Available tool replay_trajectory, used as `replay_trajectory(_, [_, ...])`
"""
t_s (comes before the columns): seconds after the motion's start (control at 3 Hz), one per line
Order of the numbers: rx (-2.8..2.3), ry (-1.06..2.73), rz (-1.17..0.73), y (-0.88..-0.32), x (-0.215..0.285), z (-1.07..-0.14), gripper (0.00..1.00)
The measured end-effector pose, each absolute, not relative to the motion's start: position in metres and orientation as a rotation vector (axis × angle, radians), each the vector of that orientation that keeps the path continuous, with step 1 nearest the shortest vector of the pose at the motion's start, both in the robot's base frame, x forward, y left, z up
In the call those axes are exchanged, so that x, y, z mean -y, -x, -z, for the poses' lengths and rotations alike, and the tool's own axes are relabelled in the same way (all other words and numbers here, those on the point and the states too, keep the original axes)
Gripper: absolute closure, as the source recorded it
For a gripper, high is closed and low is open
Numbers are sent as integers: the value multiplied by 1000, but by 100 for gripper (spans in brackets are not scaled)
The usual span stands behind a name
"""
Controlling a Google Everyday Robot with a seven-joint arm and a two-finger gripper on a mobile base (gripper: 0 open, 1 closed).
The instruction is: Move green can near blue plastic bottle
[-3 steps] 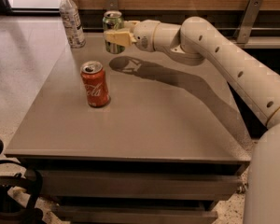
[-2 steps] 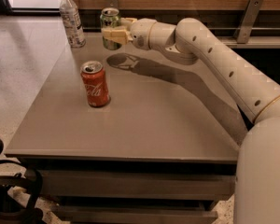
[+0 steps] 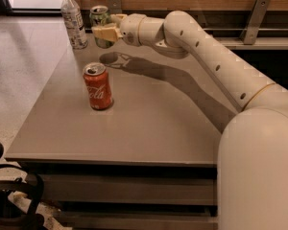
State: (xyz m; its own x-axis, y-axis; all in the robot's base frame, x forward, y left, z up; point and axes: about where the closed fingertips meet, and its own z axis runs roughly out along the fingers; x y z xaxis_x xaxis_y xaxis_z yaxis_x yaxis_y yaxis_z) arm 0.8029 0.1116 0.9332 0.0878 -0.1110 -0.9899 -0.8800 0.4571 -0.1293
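I will release the green can on the tabletop [image 3: 101, 58] beside the plastic bottle, behind the red cola can.
The green can [image 3: 100, 19] with a silver top is held in the air above the far left part of the table [image 3: 149, 123]. My gripper [image 3: 104, 32] is shut on it from the right side. The plastic bottle [image 3: 73, 19], clear with a white cap and white label, stands upright at the far left corner of the table, just left of the can. The can's shadow lies on the tabletop below it.
A red cola can [image 3: 98, 86] stands upright on the left middle of the table, nearer than the gripper. A wooden wall panel with a metal bracket [image 3: 255, 18] runs behind the table. My arm stretches across the table's right side.
My gripper has carried the green can leftward and farther back, closer to the bottle. The red can and the bottle have not moved.
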Motion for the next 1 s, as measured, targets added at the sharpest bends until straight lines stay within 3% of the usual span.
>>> replay_trajectory(1.0, [-1433,972,-794,-828,-141,-901,100])
